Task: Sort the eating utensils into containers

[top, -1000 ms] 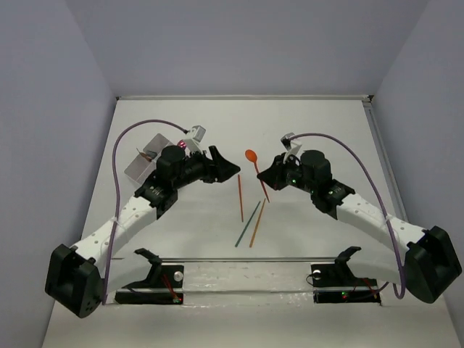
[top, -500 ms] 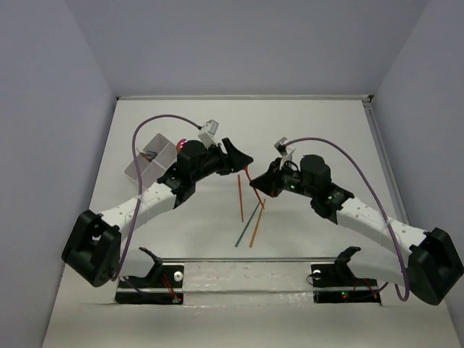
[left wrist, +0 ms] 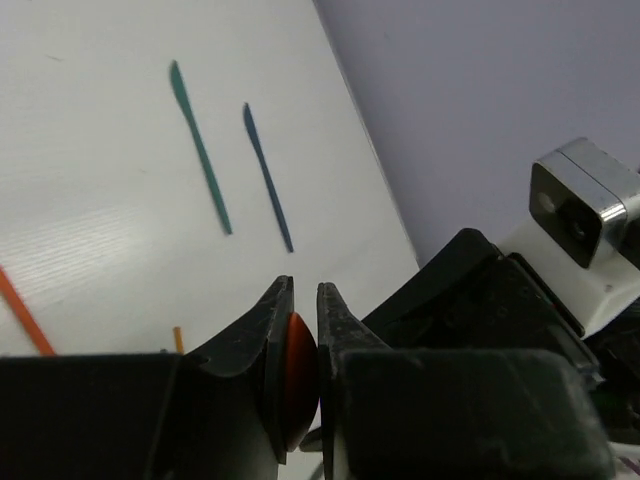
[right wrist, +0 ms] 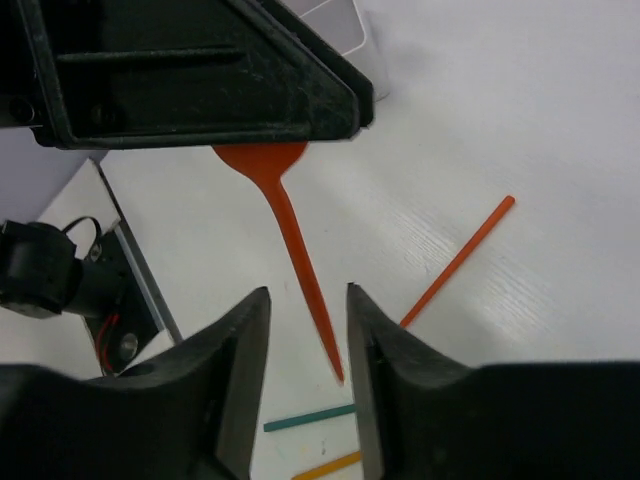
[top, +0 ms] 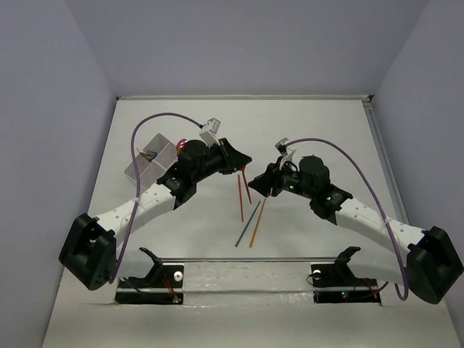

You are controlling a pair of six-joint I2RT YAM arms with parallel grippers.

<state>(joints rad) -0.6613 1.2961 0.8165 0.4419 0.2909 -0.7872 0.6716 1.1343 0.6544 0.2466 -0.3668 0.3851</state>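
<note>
Next, my left gripper releases the orange-red spoon in the tray compartment (top: 173, 151) beside the shiny red spoon.
An orange-red spoon (top: 246, 185) hangs above the table between the two arms. My left gripper (top: 242, 162) is shut on its bowl (left wrist: 296, 378), which shows between the jaws (left wrist: 304, 286). The spoon's handle (right wrist: 300, 270) points down between the fingers of my right gripper (right wrist: 307, 292), which stands open and does not touch it; in the top view that gripper (top: 264, 185) sits just right of the spoon. The translucent tray (top: 148, 164) of containers lies at the back left, partly hidden by the left arm.
On the table under the grippers lie a red stick (top: 241, 197), a teal stick (top: 248, 223) and an orange stick (top: 256, 223). A teal piece (left wrist: 200, 150) and a dark blue piece (left wrist: 268, 180) lie farther off. A clear rail (top: 246, 261) runs along the near edge.
My left arm swung right and its gripper shut on the spoon's bowl. My right gripper, which held the spoon's handle, has opened and let it go.
</note>
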